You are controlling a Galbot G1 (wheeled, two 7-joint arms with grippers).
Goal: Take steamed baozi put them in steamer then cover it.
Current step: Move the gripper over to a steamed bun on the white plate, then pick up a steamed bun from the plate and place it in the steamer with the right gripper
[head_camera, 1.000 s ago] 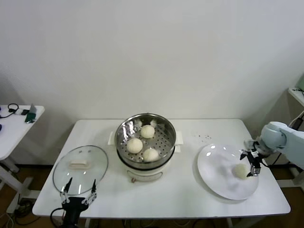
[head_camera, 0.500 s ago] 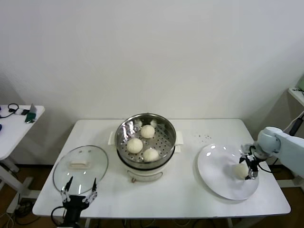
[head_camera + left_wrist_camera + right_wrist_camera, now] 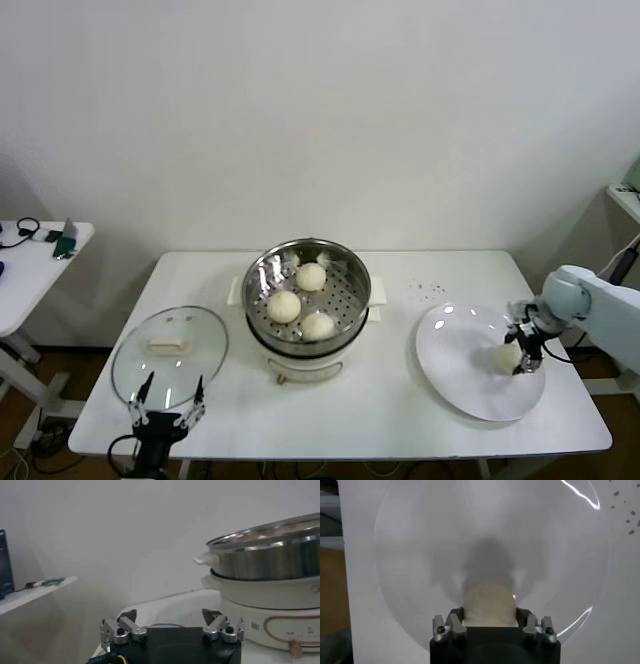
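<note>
I need to use my right gripper to release the baozi on the empty part of the steamer (image 3: pixel 343 296) that is nearest to the white plate.
Three steamed baozi (image 3: pixel 310 276) lie in the steamer (image 3: pixel 355 268), a shiny perforated basket on a white cooker base at the table's middle. A fourth baozi (image 3: pixel 505 357) rests on the right part of the white plate (image 3: pixel 455 350). My right gripper (image 3: pixel 522 350) is down at this bun, and in the right wrist view (image 3: pixel 489 617) its fingers press both sides of the baozi (image 3: pixel 489 602), which sits on the plate (image 3: pixel 420 555). My left gripper (image 3: pixel 166 400) is parked open and empty at the table's front left edge, seen also in the left wrist view (image 3: pixel 172 617), with the steamer (image 3: pixel 270 555) beside it.
A round clear glass lid (image 3: pixel 170 355) with a white handle lies flat on the table, left of the steamer and just behind my left gripper. A small side table (image 3: pixel 30 260) stands at far left. Dark specks (image 3: pixel 430 290) dot the table behind the plate.
My right gripper has lowered and moved in over the plate to the fourth baozi, and its fingers now close on the bun's sides. The left arm has not moved.
</note>
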